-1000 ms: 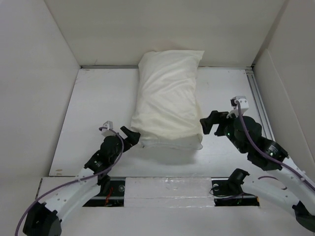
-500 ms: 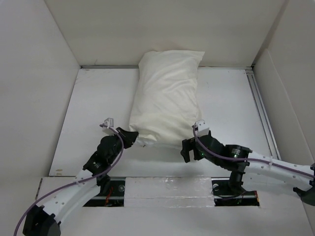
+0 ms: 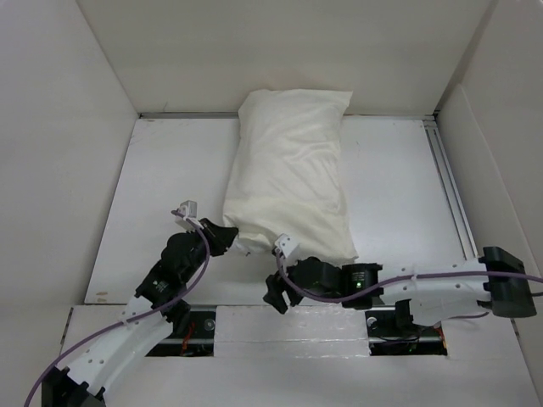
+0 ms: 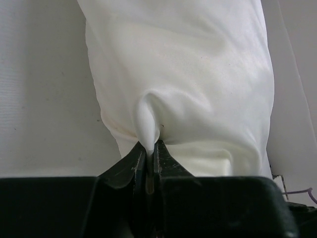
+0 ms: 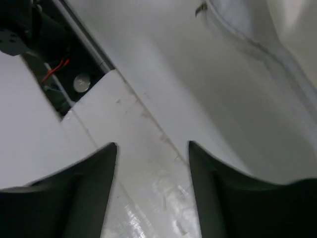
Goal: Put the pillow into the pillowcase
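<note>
A bunched fold of the pillowcase is pinched in my left gripper, so my left gripper should open, back away and take the pillowcase by its near corner (image 4: 124,147).
The cream pillowcase (image 3: 288,170) lies lengthwise on the white table (image 3: 161,186), stuffed full and plump. The pillow is almost wholly hidden inside it; a whiter band at the near end (image 4: 220,163) looks like its end. My left gripper (image 3: 229,236) sits at the near left corner, shut on a pinched fold of the pillowcase (image 4: 148,126); in the left wrist view the left gripper (image 4: 148,148) has its jaws pressed together on the cloth. My right gripper (image 3: 276,292) reaches low along the near end of the pillowcase. In its own view the right gripper (image 5: 152,148) is open over bare table with nothing between the fingers.
White walls box in the table on three sides. A metal rail (image 3: 444,170) runs along the right edge. A glossy taped strip (image 3: 288,322) and a slot with red wires (image 5: 54,74) lie at the near edge, by the arm bases.
The left gripper closed on the pillowcase's near left corner. The right arm swung from the pillow's right side leftward along the near edge, its jaws narrowing.
</note>
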`<state>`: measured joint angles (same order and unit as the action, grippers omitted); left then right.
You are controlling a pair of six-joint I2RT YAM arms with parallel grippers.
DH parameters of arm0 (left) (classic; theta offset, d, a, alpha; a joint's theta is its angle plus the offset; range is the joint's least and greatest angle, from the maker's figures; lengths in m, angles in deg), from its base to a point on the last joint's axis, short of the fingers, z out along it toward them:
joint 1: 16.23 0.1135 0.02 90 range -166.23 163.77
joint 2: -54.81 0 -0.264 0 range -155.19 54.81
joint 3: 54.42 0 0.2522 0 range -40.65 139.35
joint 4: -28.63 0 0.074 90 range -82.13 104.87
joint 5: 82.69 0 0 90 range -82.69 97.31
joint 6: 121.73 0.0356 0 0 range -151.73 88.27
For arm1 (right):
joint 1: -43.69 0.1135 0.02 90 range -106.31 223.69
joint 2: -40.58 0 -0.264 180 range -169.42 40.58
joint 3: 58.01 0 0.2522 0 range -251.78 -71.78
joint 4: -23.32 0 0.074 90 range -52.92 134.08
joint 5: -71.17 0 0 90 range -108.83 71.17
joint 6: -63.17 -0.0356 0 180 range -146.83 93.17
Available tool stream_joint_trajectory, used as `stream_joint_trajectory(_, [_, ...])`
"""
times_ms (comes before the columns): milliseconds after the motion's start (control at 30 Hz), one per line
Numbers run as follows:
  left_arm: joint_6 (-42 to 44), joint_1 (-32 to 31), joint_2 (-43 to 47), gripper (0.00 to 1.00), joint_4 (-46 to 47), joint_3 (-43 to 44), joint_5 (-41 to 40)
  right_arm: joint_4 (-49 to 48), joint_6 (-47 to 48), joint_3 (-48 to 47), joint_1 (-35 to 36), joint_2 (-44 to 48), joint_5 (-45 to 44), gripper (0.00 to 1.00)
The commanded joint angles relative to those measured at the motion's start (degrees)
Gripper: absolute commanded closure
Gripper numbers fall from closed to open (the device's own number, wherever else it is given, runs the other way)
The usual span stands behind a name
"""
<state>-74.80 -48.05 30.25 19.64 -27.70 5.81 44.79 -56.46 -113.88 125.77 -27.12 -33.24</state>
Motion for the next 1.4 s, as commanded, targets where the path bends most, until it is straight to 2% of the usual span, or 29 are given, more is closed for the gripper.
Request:
stream_joint_trajectory(0, [1.23,-0.18,0.74,1.0,2.96,4.01,3.86,-9.81,-1.13,-3.16,0.71,-4.36,-10.65,0.37])
stream_joint_trajectory(33, [1.76,-0.18,1.26,1.0,2.35,4.8,3.87,-11.03,-1.13,-3.16,0.71,-5.06,-13.51,0.74])
stream_joint_trajectory(67, [1.76,-0.18,1.27,1.0,2.34,5.33,4.57,-12.0,-1.13,-3.16,-0.16,-5.59,-15.62,0.87])
stream_joint_trajectory(133, [1.76,-0.18,1.88,1.0,1.55,5.33,5.19,-13.33,-0.61,-3.16,-1.57,-6.21,-21.23,1.0])
stream_joint_trajectory(267, [2.29,-0.18,4.16,1.0,-0.73,6.47,6.33,-17.1,2.38,-5.6,-8.06,-10.68,-22.15,1.0])
stream_joint_trajectory(367, [2.29,-0.18,5.83,0.94,-1.26,7.0,6.95,-17.11,0.98,-6.75,-13.85,-15.43,-24.42,1.0])
stream_joint_trajectory(400, [2.29,-0.18,6.36,0.9,-1.96,7.0,6.95,-17.11,0.1,-6.76,-14.92,-15.96,-25.22,1.0])
stream_joint_trajectory(433, [2.29,-0.18,7.15,0.76,-3.27,7.78,6.95,-17.11,-2.25,-6.76,-16.59,-15.97,-26.18,1.0])
stream_joint_trajectory(467, [2.81,-0.18,7.15,0.68,-4.06,7.79,6.95,-17.11,-3.23,-5.98,-17.21,-15.97,-26.97,1.0])
stream_joint_trajectory(500, [2.82,-0.18,7.85,0.66,-4.68,8.31,6.25,-15.89,-4.64,-5.45,-17.22,-15.97,-26.98,1.0])
stream_joint_trajectory(533, [3.42,-0.18,8.38,0.7,-5.82,8.32,6.24,-15.18,-5.78,-5.44,-17.74,-14.49,-27.76,1.0])
stream_joint_trajectory(600, [3.43,-0.18,8.38,0.97,-6.35,8.32,4.76,-14.65,-7.02,-3.78,-17.75,-13.08,-29.69,1.0])
stream_joint_trajectory(667, [3.43,-0.18,8.38,1.0,-6.36,8.32,4.14,-11.42,-10.78,-3.77,-17.22,-10.63,-32.07,1.0])
stream_joint_trajectory(767, [3.43,-0.18,7.51,1.0,-5.05,6.83,3.61,-11.4,-10.19,-2.37,-17.22,-8.59,-32.08,1.0])
stream_joint_trajectory(800, [2.65,-0.18,6.9,0.93,-4.52,6.22,3.61,-11.4,-10.19,-2.37,-17.22,-8.59,-32.08,1.0])
stream_joint_trajectory(833, [2.64,-0.18,6.11,0.73,-4.51,6.21,3.61,-11.4,-9.49,-2.37,-17.22,-8.59,-32.08,1.0])
stream_joint_trajectory(867, [1.42,-0.18,4.71,0.32,-3.82,4.99,3.0,-11.4,-8.96,-3.15,-17.22,-8.59,-32.08,1.0])
stream_joint_trajectory(1000, [-1.21,-0.18,2.32,0.0,-1.18,1.12,2.99,-10.87,-8.34,-4.29,-17.75,-11.13,-32.08,1.0])
stream_joint_trajectory(1133, [-4.12,-0.18,1.79,0.0,1.02,-3.89,2.99,-10.87,-6.6,-4.83,-20.02,-11.75,-30.59,1.0])
stream_joint_trajectory(1167, [-5.35,-0.18,2.4,0.0,1.02,-4.77,2.99,-10.87,-5.71,-5.52,-22.3,-11.75,-27.71,1.0])
stream_joint_trajectory(1367, [-6.59,-0.18,6.54,0.0,3.04,-10.04,3.52,-10.34,-3.33,-10.1,-28.47,-17.2,-23.55,0.99])
